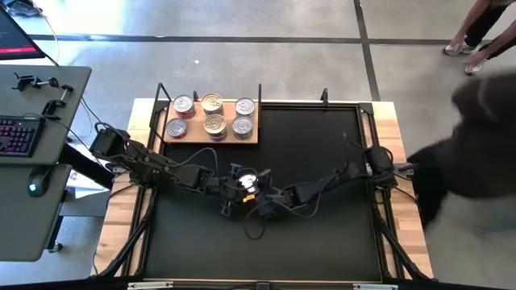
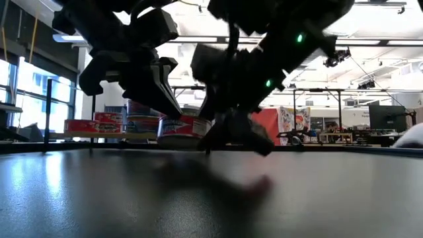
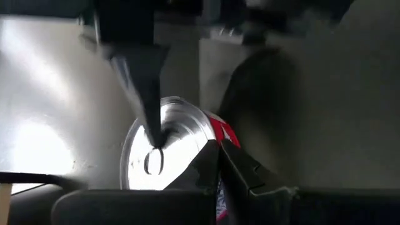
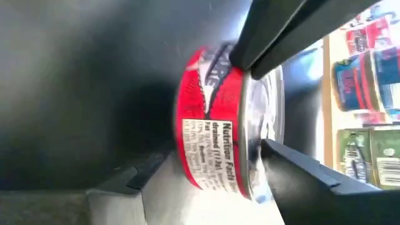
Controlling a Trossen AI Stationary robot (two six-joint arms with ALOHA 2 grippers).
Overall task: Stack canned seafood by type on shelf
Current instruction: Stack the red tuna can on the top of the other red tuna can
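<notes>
Next, I open my left gripper, as its fingers are shut against the can's rim, and take the can across its lid (image 3: 180, 156) and base before stacking it.
A flat round can (image 1: 247, 179) with a silver lid and a red side is at the middle of the black mat, lid up. Both grippers meet on it. My left gripper (image 1: 238, 185) reaches in from the table's left, and my right gripper (image 1: 260, 190) from the right. In the low view the can (image 2: 185, 129) sits just above the mat line; whether it clears the mat I cannot tell. The light-brown shelf (image 1: 211, 142) lies at the mat's far left and carries several upright cans (image 1: 213, 115) in two rows. My left gripper (image 3: 222, 149) is shut on the can's rim (image 3: 215, 134), where lid meets red side. One fingertip (image 3: 203, 165) lies over the lid and the other (image 3: 244, 165) beside the red wall. It slants down from the table's left. My right gripper (image 4: 215, 156) pinches the can between lid and base. Its upper finger (image 4: 300, 172) ends near the middle of the lid (image 4: 262, 125), and a blurred lower finger (image 4: 144, 187) lies at the base side. It slants down from the table's right. The can stays flat, lid up.
The near half of the mat (image 1: 258, 242) lies bare of cans. A desk with a keyboard (image 1: 20, 133) stands left of the table. A person (image 1: 476, 137) stands close to the table's right edge. Upright posts (image 1: 161, 90) flank the shelf.
</notes>
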